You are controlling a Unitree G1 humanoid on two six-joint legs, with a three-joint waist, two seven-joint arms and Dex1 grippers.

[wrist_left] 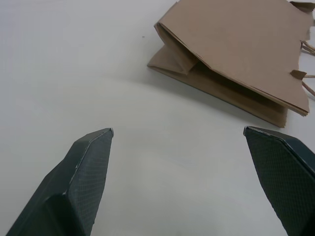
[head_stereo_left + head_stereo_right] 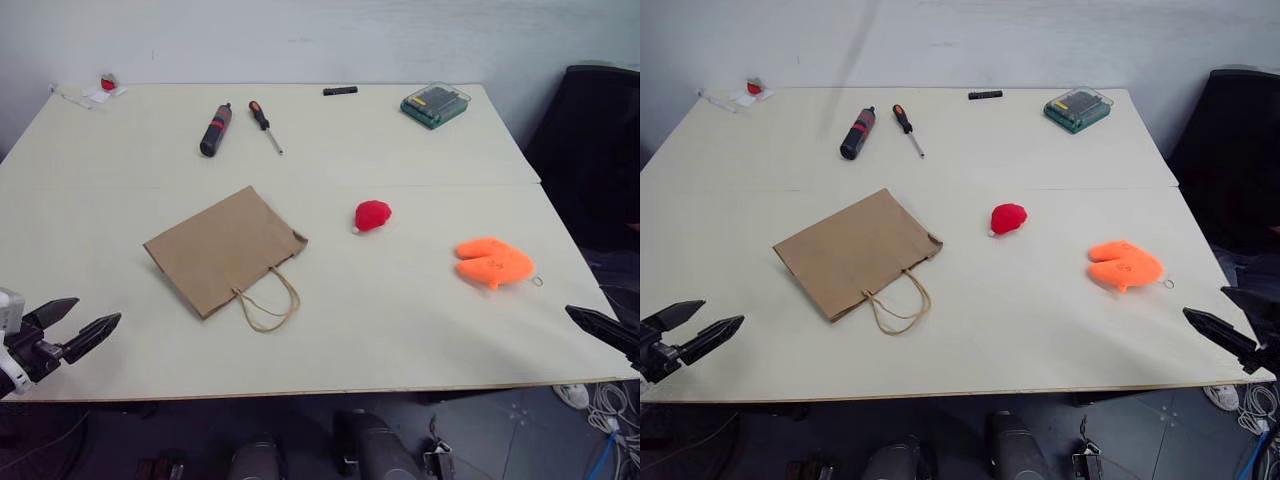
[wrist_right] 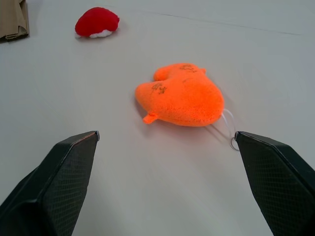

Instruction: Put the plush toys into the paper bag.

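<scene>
My left gripper is going to close on the near side of the cord handle (image 2: 257, 308) of the paper bag, toward the front edge of the table.
The brown paper bag (image 2: 225, 250) lies flat on the table's near left, its cord handles (image 2: 268, 305) toward the front edge. A small red plush toy (image 2: 372, 215) with a white bit rests at the table's middle, right of the bag. Farther right lies the flat orange plush toy (image 2: 492, 261) with its key ring (image 2: 537, 281). My left gripper (image 2: 96, 311) is open at the front left corner, empty, with the bag's folded side (image 1: 179, 59) ahead of it. My right gripper (image 2: 1207, 303) is open at the front right edge, just short of the orange toy (image 3: 182, 96).
At the back of the cream table (image 2: 400, 330) lie a black-and-red power screwdriver (image 2: 215, 130), an orange-handled screwdriver (image 2: 265, 125), a small black bar (image 2: 340, 91) and a green bit case (image 2: 436, 104). A red-and-white scrap (image 2: 107, 86) sits at the far left corner. A black chair (image 2: 590, 150) stands on the right.
</scene>
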